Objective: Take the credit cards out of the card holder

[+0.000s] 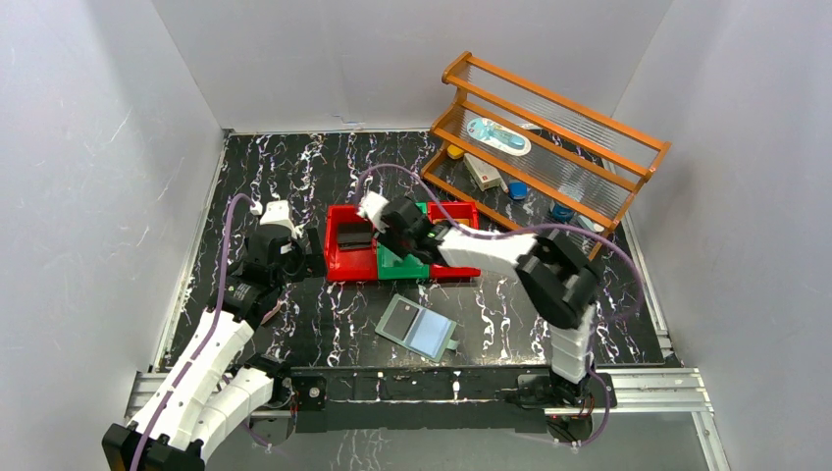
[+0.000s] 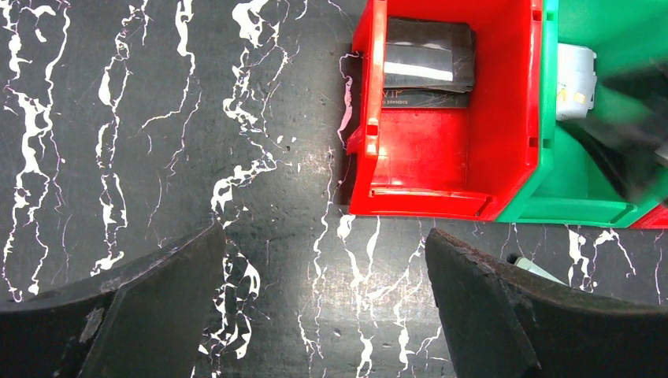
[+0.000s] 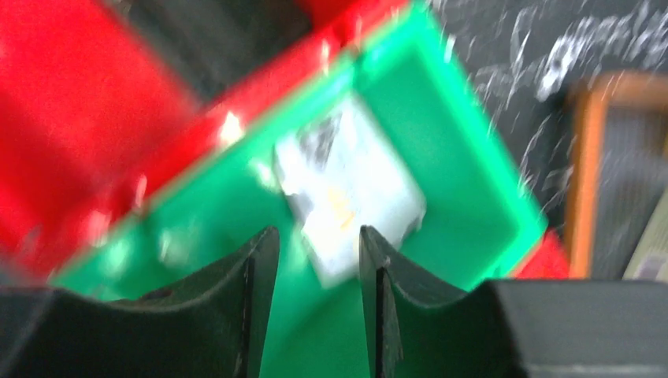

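My right gripper needs to move next to the dark card's edge (image 1: 413,324) that is beside the empty pale blue sleeve of the card holder, and then close there.
The sage-green card holder (image 1: 420,328) lies open on the table, pale blue sleeves up, with a dark card in its left sleeve. Dark cards (image 2: 429,57) lie in the left red bin (image 2: 465,157), also seen from the top (image 1: 351,235). A silvery-white card (image 3: 350,197) lies in the green bin (image 3: 465,157). My right gripper (image 3: 317,234) hovers over that bin (image 1: 397,240), its jaws a little apart with nothing between them; its view is blurred. My left gripper (image 2: 323,236) is wide open and empty over bare table, left of the red bin (image 1: 312,253).
A second red bin (image 1: 456,240) stands right of the green bin (image 1: 402,263). A wooden rack (image 1: 549,128) with small items stands at the back right. White walls enclose the dark marbled table (image 1: 294,177).
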You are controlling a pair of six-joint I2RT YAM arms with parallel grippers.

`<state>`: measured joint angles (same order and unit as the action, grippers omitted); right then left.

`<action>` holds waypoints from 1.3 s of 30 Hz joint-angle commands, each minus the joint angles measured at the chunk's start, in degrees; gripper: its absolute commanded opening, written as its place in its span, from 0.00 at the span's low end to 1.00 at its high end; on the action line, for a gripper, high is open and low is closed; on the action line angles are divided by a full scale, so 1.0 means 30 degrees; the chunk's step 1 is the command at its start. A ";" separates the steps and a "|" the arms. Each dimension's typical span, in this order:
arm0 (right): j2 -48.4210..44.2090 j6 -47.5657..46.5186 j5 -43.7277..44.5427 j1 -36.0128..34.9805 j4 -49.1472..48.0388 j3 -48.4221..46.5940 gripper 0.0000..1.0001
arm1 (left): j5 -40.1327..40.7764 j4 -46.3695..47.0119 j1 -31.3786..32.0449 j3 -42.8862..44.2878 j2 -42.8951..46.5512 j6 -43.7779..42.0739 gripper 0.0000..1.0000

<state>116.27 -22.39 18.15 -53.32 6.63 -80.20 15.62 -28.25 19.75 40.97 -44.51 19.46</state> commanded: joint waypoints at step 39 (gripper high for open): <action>-1.3239 3.0711 -0.8424 -0.0617 -1.2739 1.9274 0.44 | -1.3670 0.3806 0.2997 -0.0942 -0.7226 0.1793 0.79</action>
<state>74.19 66.98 -5.39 -54.78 -26.63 -21.87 -26.17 -17.52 25.71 37.12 -64.60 21.82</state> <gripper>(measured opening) 0.449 0.798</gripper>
